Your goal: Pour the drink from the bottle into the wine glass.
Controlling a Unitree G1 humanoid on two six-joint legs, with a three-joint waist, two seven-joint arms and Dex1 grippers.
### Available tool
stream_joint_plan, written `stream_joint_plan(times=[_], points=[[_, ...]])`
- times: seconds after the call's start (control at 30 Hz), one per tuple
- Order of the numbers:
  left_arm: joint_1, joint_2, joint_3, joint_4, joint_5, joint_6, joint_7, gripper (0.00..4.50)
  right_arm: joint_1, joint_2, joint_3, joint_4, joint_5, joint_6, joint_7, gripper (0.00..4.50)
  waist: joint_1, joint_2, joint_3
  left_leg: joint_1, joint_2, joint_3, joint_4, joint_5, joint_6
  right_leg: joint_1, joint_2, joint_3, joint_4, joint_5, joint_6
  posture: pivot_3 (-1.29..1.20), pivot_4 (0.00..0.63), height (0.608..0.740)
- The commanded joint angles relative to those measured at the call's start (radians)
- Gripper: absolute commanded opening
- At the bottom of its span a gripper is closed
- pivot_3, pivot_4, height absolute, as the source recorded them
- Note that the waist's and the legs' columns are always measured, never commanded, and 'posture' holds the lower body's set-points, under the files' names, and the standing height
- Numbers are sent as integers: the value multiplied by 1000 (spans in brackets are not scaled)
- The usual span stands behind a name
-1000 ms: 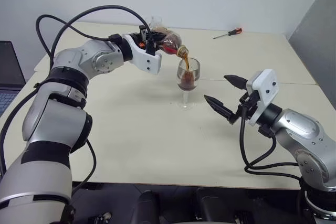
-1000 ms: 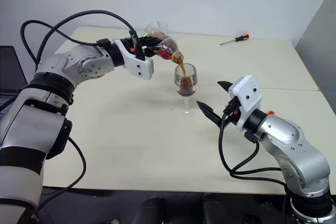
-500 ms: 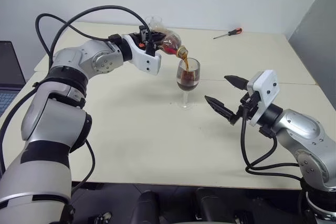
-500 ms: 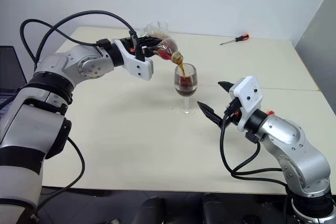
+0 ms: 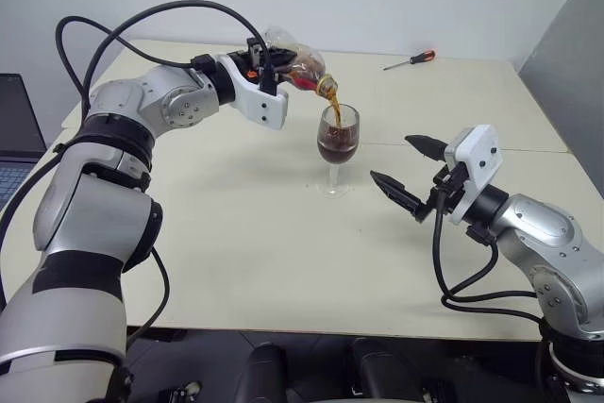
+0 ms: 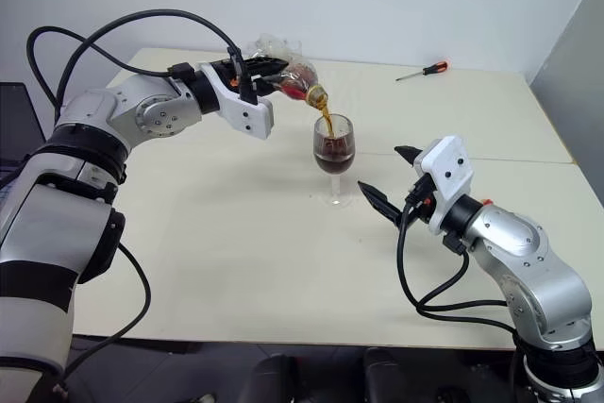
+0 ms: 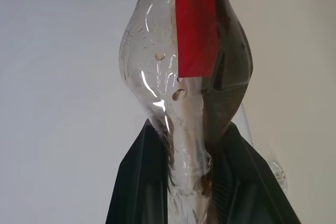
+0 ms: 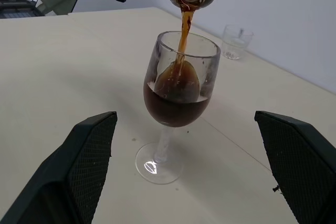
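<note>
The bottle will stand on the bare table just before the seam (image 5: 243, 167), on the wine glass's laptop side, once my left gripper puts it there.
My left gripper (image 5: 271, 65) is shut on the bottle (image 5: 300, 65), a clear plastic one with a red label strip (image 7: 195, 24). It holds the bottle tilted, mouth down, just above the wine glass (image 5: 337, 142). A thin stream of the dark brown drink (image 8: 182, 35) falls from the bottle's mouth into the bowl, which is about half full. The glass stands upright on the cream table (image 5: 283, 261). My right gripper (image 5: 392, 159) is open beside the glass's stem, on its right, with nothing between its fingers (image 8: 86, 156).
A red-handled screwdriver (image 5: 411, 60) lies at the table's far right. A short clear tumbler (image 8: 236, 41) stands behind the glass, near the back edge. A laptop (image 5: 14, 139) sits off the table's left side, and a grey panel (image 5: 566, 63) rises at the right.
The drink keeps streaming and its level in the wine glass has risen a little. The bottle is tipped slightly further. The right gripper has not moved.
</note>
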Motion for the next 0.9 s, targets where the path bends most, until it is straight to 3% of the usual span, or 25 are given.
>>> stream_joint_plan(times=[0.03,0.63,0.9], points=[[-45,14,5,-7,-7,5,25,649,-17,-10,-31,-18,2,-21,6,4500,0,0,0,0,0,0,0,0,0,0,0,0,0,0,0,0,150,740],[-39,4,24,1,-34,4,10,647,-34,-5,-17,-13,-7,-19,10,4500,0,0,0,0,0,0,0,0,0,0,0,0,0,0,0,0,150,740],[21,-118,286,32,-473,51,-391,647,-31,-6,-16,-14,-9,-20,13,4500,1,0,0,0,0,0,1,0,0,0,0,0,1,0,0,0,150,740]])
